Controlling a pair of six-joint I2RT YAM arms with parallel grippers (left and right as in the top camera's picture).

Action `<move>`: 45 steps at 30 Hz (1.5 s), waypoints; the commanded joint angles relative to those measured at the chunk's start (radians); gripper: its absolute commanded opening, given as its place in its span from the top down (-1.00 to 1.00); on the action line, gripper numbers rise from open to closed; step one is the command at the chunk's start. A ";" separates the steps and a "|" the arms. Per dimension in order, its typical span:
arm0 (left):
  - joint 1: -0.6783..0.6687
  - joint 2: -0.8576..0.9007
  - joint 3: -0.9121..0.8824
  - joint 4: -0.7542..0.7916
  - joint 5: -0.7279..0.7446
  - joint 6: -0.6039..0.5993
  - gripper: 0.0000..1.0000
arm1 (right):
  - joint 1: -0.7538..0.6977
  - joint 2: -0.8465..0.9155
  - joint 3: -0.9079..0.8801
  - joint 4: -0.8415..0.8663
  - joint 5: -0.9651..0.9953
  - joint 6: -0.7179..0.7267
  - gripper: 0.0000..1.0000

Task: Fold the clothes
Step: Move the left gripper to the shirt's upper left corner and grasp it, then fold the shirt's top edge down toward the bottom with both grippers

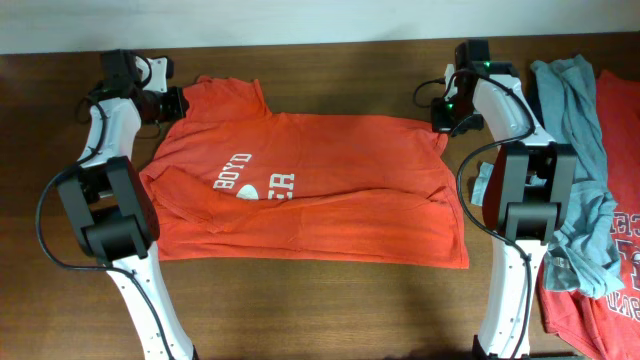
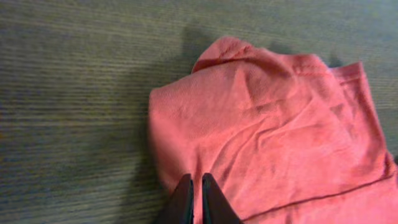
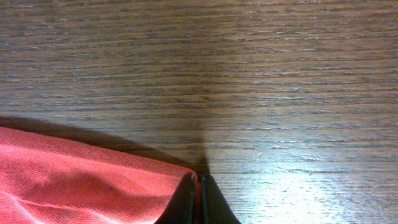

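Note:
Next, I open my left gripper, which is almost shut over the orange-red T-shirt without holding it, and pinch the cloth [image 1: 197,112] at its side edge before both grippers lift and fold.
An orange-red T-shirt [image 1: 320,190] with white print lies spread flat across the middle of the wooden table. My left gripper [image 1: 178,103] is at its far left corner. In the left wrist view its fingertips [image 2: 196,186] are almost shut over the shirt's cloth [image 2: 280,137], with none of it held between them. My right gripper [image 1: 445,125] sits at the far right corner. In the right wrist view it [image 3: 200,180] is shut on the shirt's edge [image 3: 74,174], which rises slightly off the wood.
A light grey-blue T-shirt [image 1: 570,110] lies crumpled at the right side of the table, and another orange-red shirt with white print [image 1: 615,200] lies beside it at the right edge. Bare dark wood [image 3: 249,74] stretches beyond the shirt's far edge.

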 commanded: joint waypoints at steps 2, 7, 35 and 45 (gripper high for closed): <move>0.003 0.016 0.078 -0.068 0.017 0.005 0.93 | -0.005 0.014 0.002 -0.030 0.006 -0.006 0.92; 0.016 0.008 0.143 -0.179 0.017 0.006 0.99 | -0.016 0.002 0.082 -0.093 0.010 -0.006 0.92; -0.054 0.146 0.156 -0.094 -0.148 0.013 -0.10 | -0.017 0.002 0.142 -0.147 0.009 -0.006 0.92; -0.050 0.148 0.156 -0.143 -0.148 0.013 0.84 | -0.017 0.002 0.142 -0.148 0.009 -0.006 0.92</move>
